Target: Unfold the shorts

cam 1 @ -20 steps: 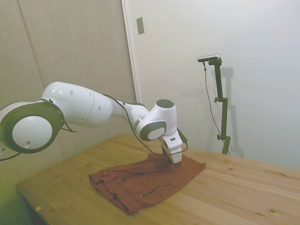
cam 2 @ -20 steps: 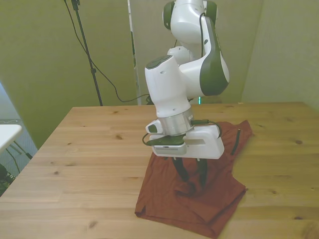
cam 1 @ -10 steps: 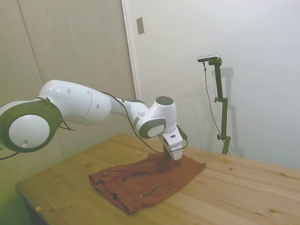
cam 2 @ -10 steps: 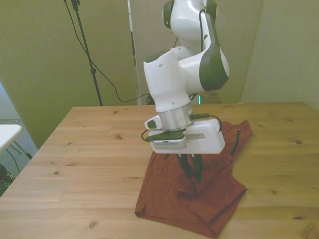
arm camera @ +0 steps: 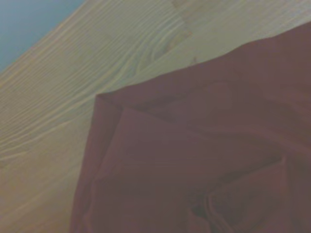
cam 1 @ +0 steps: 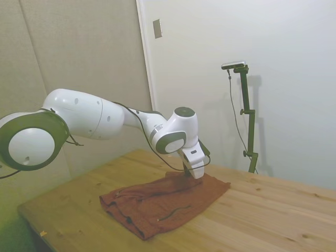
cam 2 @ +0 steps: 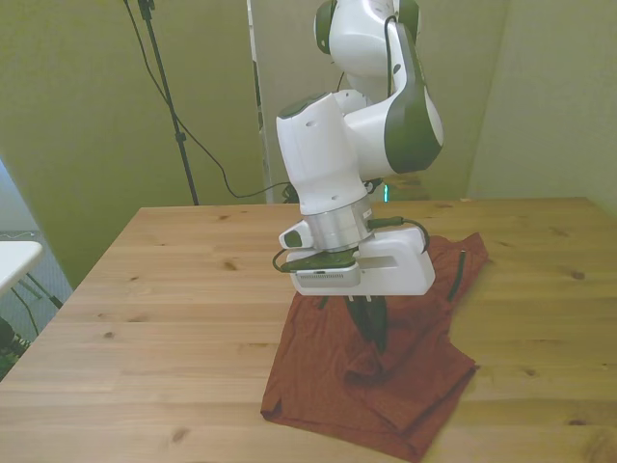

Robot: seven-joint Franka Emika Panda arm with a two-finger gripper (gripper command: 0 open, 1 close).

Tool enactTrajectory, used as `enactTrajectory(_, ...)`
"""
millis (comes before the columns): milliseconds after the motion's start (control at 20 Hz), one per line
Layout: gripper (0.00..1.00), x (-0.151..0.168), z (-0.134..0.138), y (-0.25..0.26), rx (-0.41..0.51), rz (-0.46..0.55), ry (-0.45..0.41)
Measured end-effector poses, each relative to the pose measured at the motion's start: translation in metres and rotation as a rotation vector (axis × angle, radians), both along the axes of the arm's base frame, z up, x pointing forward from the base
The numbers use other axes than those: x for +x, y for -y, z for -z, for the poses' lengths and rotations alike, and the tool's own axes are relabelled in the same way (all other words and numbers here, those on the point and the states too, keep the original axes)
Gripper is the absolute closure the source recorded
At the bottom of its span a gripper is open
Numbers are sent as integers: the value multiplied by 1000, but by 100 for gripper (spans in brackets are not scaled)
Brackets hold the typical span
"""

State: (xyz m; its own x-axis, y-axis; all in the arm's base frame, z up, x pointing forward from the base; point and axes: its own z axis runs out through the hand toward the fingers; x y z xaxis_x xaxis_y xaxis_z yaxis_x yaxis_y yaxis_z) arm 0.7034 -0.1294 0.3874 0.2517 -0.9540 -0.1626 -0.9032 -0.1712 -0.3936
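Next, I let go of the shorts' pinched layer with my gripper on the bare wood (cam 1: 140, 163) near the table's far corner, beyond the shorts' fold.
The rust-red shorts (cam 1: 157, 202) lie folded on the wooden table (cam 1: 262, 220), with a thin dark zipper (cam 1: 176, 211) on the top layer. In the front view the shorts (cam 2: 318, 357) spread from the table's middle toward its near edge. My gripper (cam 2: 372, 326) points down over their middle, its dark fingers (cam 2: 378, 333) pressed together on a raised pinch of the cloth. From the side, the gripper (cam 1: 190, 176) touches the shorts' far part. Up close, the wrist view shows a folded corner of the shorts (arm camera: 194, 170) on the wood.
Bare wood (cam 2: 174, 289) fills the front view's left half of the table. The shorts reach close to the table's near edge (cam 2: 193, 453). A white object (cam 2: 14, 256) stands off the table at the front view's left.
The fingers stood spread over the shorts one second ago and have since come together on the cloth. The hand has risen slightly, and the fabric now bunches up between the fingers.
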Motion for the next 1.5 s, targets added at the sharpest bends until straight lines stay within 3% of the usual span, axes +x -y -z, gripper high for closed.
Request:
enactTrajectory(550, 100, 34, -43, -104, -30, -128, 67)
enactTrajectory(950, 100, 60, -26, -170, -60, -208, 56)
enactTrajectory(1500, 100, 55, -27, -247, -73, -307, 61)
